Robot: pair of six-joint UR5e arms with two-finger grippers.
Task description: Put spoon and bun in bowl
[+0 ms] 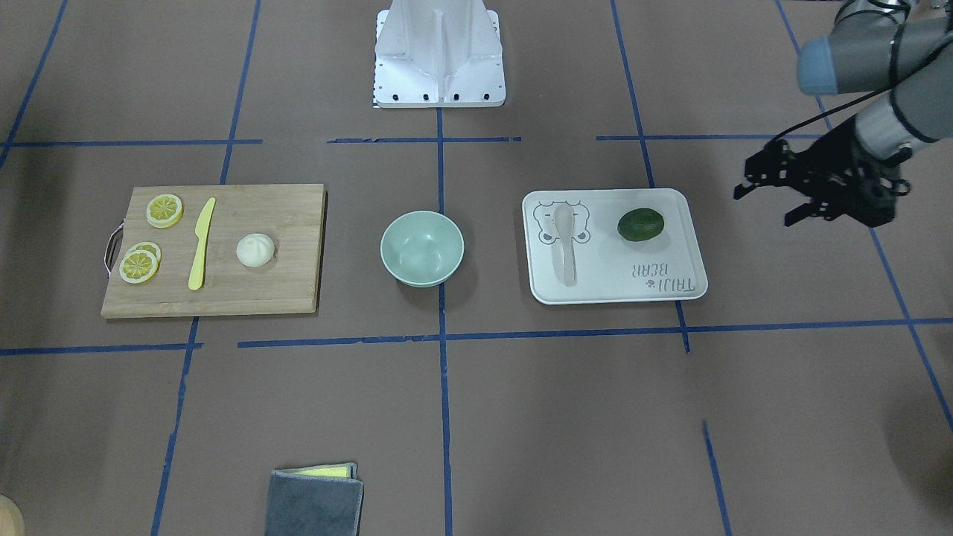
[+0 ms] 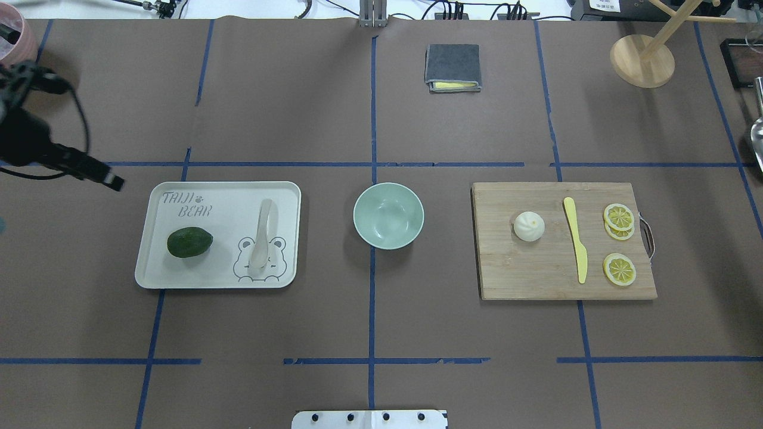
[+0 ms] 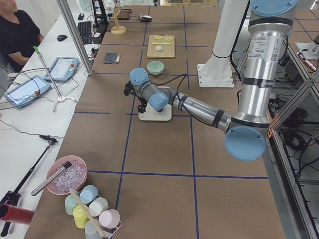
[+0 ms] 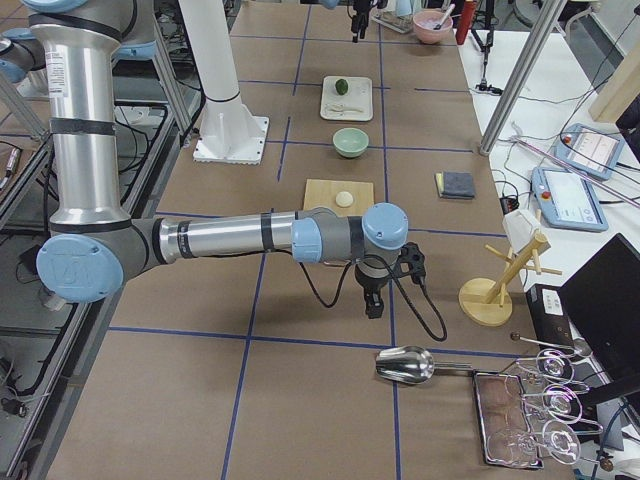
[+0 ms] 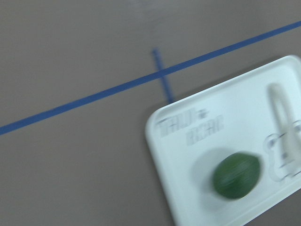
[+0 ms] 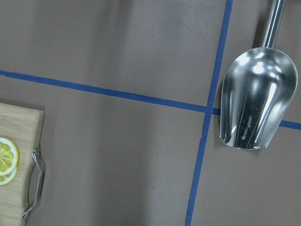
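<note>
The robot's left gripper will next close on the middle of the handle (image 1: 568, 259) (image 5: 282, 112) of the pale spoon that lies on the white bear tray.
The pale spoon (image 1: 566, 246) lies on the white bear tray (image 1: 670, 216), beside a dark green avocado (image 1: 641, 225); it also shows in the overhead view (image 2: 262, 235) and, blurred, in the left wrist view (image 5: 282, 127). The white bun (image 1: 255, 250) sits on the wooden cutting board (image 1: 283, 223). The mint-green bowl (image 1: 422, 248) stands empty between tray and board. My left gripper (image 1: 763, 205) is open and empty, hovering outside the tray's outer end. My right gripper (image 4: 370, 290) shows only in the exterior right view, beyond the board's outer end; it is open and empty.
A yellow knife (image 1: 201, 242) and lemon slices (image 1: 164, 211) lie on the board. A folded grey cloth (image 2: 453, 67) lies on the far side. A metal scoop (image 6: 254, 103) lies under the right wrist. A wooden rack (image 2: 642, 59) stands far right.
</note>
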